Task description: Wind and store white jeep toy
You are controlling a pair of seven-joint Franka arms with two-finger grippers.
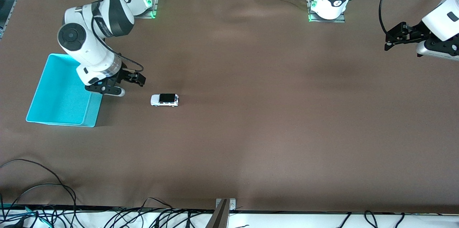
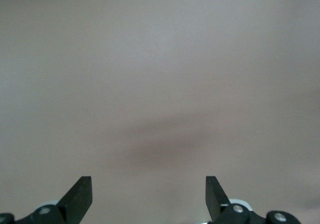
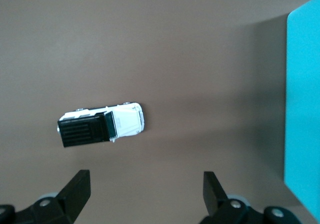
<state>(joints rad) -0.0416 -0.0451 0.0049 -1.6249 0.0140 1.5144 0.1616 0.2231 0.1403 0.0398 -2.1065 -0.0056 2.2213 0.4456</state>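
Observation:
The robot's right gripper needs to grip across the sides of the white jeep toy at its black roof [image 1: 164,98] [image 3: 96,128], behind the windshield.
The white jeep toy [image 1: 164,100], with its black roof, stands on its wheels on the brown table, beside the cyan bin [image 1: 57,95]. My right gripper [image 1: 138,79] is open and empty, over the table between the bin and the jeep. In the right wrist view the jeep [image 3: 102,125] lies just ahead of the open right gripper [image 3: 146,184], and the bin's edge [image 3: 305,134] shows at one side. My left gripper [image 1: 388,41] is open and empty and waits over the left arm's end of the table. The left wrist view shows the left gripper [image 2: 149,189] over bare table.
Black cables [image 1: 43,185] lie along the table edge nearest the front camera, with a metal bracket [image 1: 224,210] at its middle. The two arm bases [image 1: 328,9] stand at the edge farthest from the camera.

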